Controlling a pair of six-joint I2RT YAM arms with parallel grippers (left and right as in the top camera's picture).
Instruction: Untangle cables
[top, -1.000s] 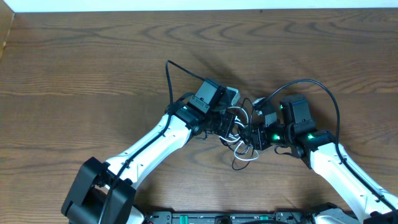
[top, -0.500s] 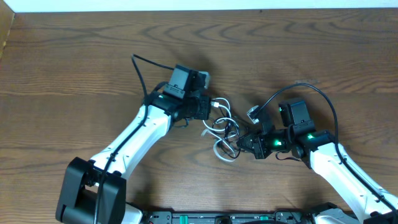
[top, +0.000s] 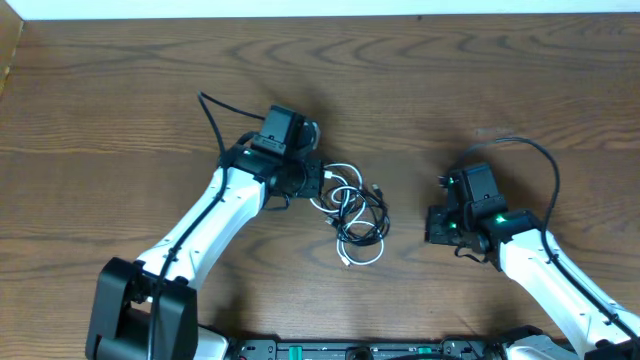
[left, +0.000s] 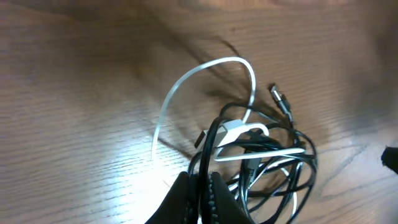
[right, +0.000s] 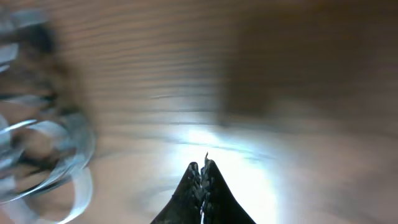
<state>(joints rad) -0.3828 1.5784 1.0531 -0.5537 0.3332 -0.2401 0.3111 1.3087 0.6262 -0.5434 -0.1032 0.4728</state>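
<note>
The black cable I hold is stuck among the white cable's loops, so my left gripper should lift the bundle and my right gripper should grip its other side (top: 379, 217).
The white cable (top: 361, 257) and the black cable (top: 378, 214) lie in one tangled bundle of loops on the wooden table, between the two arms. My left gripper (top: 318, 182) is at the bundle's upper left edge. In the left wrist view its jaws (left: 200, 185) are shut on a strand of the black cable (left: 306, 177), and the white cable (left: 186, 78) arcs up beyond them. A small plug end (left: 280, 99) sticks out to the right. My right gripper (top: 434, 222) is shut and empty, right of the bundle and apart from it. Its jaws (right: 202, 169) hold nothing, and blurred cable loops (right: 37, 155) show at the left.
The thick black arm wires (top: 535, 160) arch over the right arm and another (top: 212, 118) rises behind the left arm. The table's far edge (top: 320, 17) runs along the top, and its left edge is near the upper left corner.
The right gripper has let go of the cables and drawn back to the right. The left gripper has moved a little up and left, and the bundle now lies spread between the arms.
</note>
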